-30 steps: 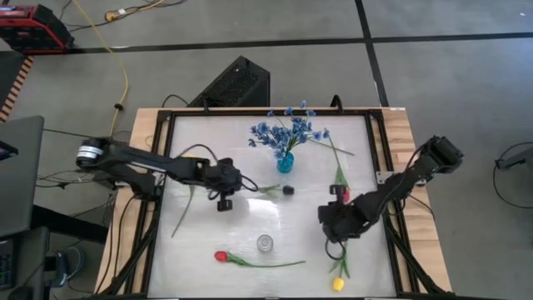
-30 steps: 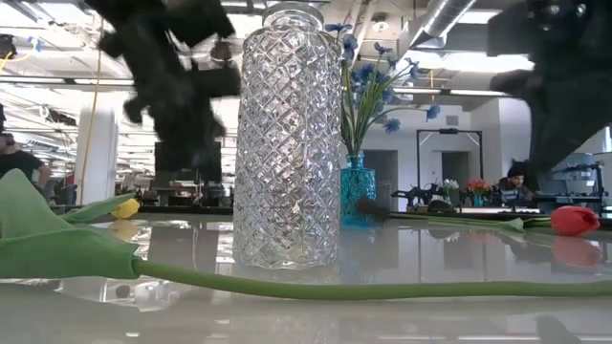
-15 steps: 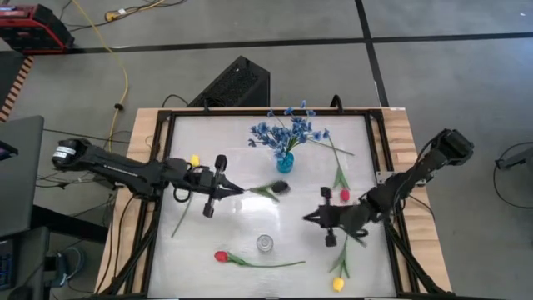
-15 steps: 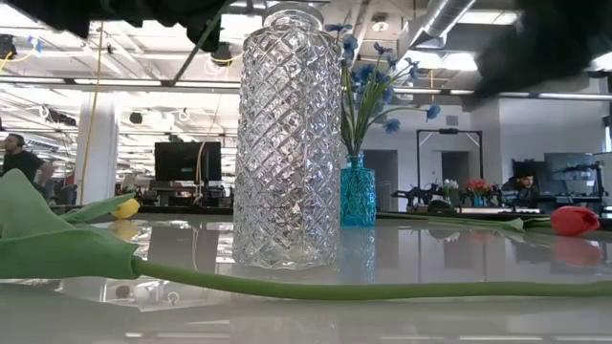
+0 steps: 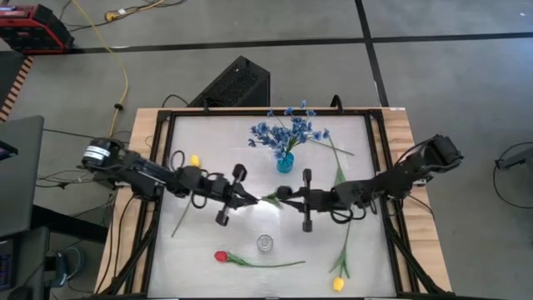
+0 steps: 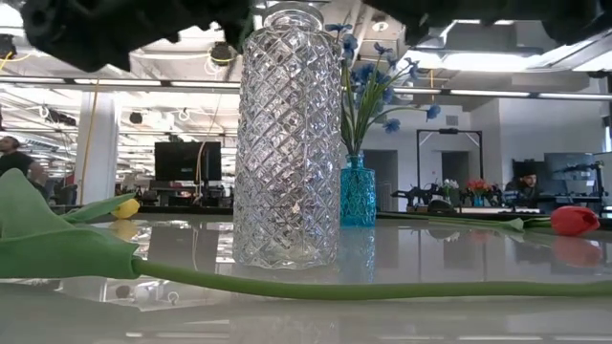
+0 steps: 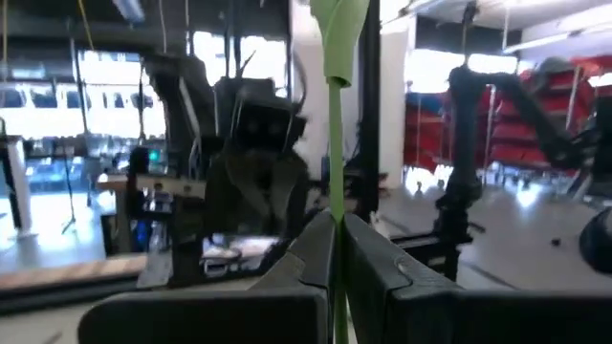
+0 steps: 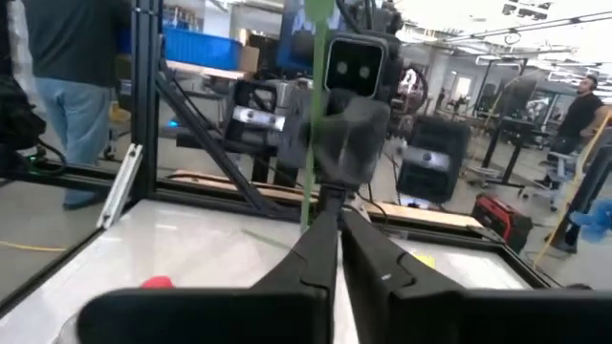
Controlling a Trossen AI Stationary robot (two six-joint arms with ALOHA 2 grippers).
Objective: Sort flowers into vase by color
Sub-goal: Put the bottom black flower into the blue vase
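The right gripper's closed fingers are beside the green stem in the left gripper, so next the right gripper opens and takes the stem (image 7: 336, 110) near its leaf.
My left gripper (image 5: 252, 199) and right gripper (image 5: 281, 197) face each other above the table's middle, both lifted. The left one is shut on a thin green flower stem (image 7: 336, 143) with a leaf (image 5: 271, 201); its head is hidden. The right one is shut, with the stem (image 8: 308, 124) just beside its fingers. The clear cut-glass vase (image 5: 265, 243) (image 6: 287, 143) stands nearer the near edge. The blue vase (image 5: 285, 163) (image 6: 358, 191) holds the blue sprays. Red tulips (image 5: 221, 257) (image 5: 344, 195) and yellow tulips (image 5: 194, 160) (image 5: 338, 284) lie flat. My left gripper pinches the green stem (image 7: 336, 222) between its two fingers, which lie across it and come level from the table's left. The stem is lifted clear of the table and runs on past the fingertips to a leaf. My right gripper: I cannot tell whether it touches the stem (image 8: 306, 205).
A long stem with a broad leaf (image 6: 67, 250) lies along the near edge in front of the clear vase. A black frame (image 5: 158, 158) borders the white table. People stand in the room beyond (image 8: 72, 76).
My left gripper has moved toward the table's right, taken hold of the dark-budded flower's stem and lifted it off the table. My right gripper has swung from the near right toward the table's middle and up, and now faces the left one.
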